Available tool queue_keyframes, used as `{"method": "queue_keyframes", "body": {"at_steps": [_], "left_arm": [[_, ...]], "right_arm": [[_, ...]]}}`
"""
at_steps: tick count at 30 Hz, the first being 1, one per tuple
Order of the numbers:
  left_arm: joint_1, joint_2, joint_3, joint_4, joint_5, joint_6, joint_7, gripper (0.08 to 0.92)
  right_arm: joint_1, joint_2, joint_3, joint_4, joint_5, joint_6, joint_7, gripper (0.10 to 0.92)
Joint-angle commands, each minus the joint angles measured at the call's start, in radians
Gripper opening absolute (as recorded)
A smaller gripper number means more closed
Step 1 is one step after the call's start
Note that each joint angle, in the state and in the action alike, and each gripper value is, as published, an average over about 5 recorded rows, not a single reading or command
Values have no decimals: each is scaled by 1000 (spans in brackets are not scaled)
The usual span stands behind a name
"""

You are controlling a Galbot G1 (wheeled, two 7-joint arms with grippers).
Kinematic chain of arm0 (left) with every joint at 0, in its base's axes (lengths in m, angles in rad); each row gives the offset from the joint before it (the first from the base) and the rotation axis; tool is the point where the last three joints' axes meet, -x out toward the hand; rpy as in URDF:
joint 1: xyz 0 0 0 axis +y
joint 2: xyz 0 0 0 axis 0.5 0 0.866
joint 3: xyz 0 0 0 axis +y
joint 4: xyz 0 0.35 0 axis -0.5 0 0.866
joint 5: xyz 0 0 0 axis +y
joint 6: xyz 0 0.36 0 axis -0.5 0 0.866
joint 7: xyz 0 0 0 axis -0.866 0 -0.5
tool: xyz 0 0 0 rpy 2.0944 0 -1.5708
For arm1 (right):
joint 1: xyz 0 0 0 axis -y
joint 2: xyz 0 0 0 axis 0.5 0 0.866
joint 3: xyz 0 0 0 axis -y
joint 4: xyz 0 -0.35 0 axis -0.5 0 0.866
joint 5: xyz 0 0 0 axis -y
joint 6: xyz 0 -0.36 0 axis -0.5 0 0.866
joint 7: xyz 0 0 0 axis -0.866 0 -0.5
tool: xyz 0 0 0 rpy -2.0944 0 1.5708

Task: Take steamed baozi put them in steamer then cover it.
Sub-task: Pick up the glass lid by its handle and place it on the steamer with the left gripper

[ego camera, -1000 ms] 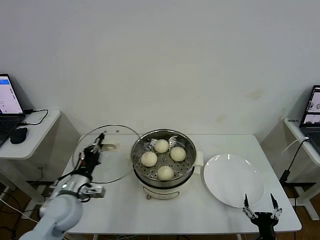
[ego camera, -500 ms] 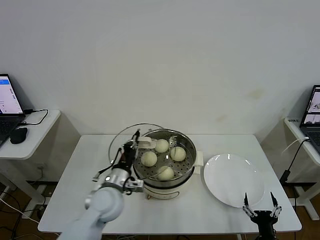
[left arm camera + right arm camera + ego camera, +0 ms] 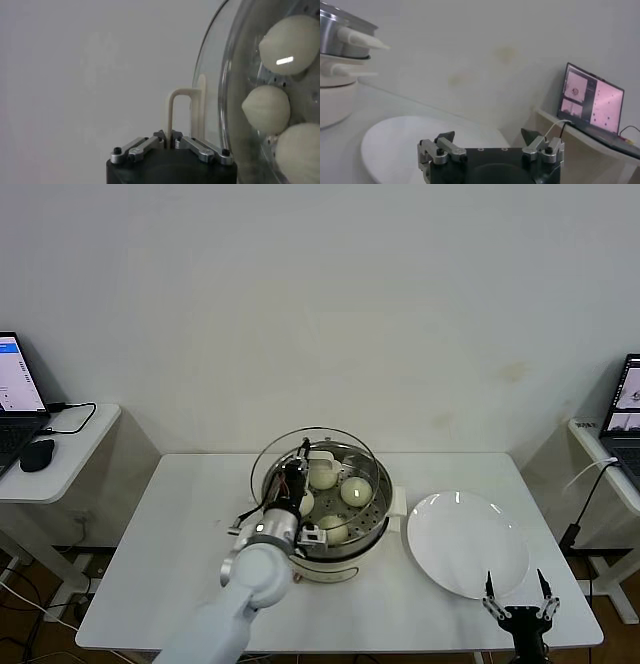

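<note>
Next, my left gripper sets the glass cover down flat on the steel steamer's rim, centred over the baozi (image 3: 329, 493) (image 3: 309, 96).
The steel steamer (image 3: 372, 524) stands mid-table with several cream-white baozi (image 3: 356, 490) on its perforated tray; three show in the left wrist view (image 3: 267, 107). My left gripper (image 3: 294, 474) is shut on the cream bar handle (image 3: 181, 112) of the clear glass cover (image 3: 315, 439). It holds the cover tilted, just above the steamer and slightly left of centre. The cover's metal rim shows in the left wrist view (image 3: 205, 80). My right gripper (image 3: 517, 593) is open and empty at the table's front right edge, parked beside the plate.
A flat white plate (image 3: 465, 544) lies right of the steamer, also in the right wrist view (image 3: 395, 135). The steamer's handle (image 3: 360, 40) sticks out toward it. Side desks with laptops (image 3: 18, 374) stand at both sides.
My left gripper has carried the glass cover rightward from the table's left side to over the steamer. The right arm has not moved.
</note>
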Motion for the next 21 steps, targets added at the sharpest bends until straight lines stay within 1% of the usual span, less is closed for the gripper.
{"method": "queue_keyframes", "body": {"at_steps": [1, 15, 21], "left_arm": [[-28, -72, 31, 88, 47, 7, 7, 147], [4, -70, 29, 89, 69, -2, 0, 147], [21, -63, 26, 71, 69, -4, 0, 147]], "right_arm": [[4, 0, -1, -12, -5, 1, 2, 823], [9, -4, -3, -28, 1, 4, 2, 823], [11, -6, -2, -41, 2, 8, 2, 823]]}}
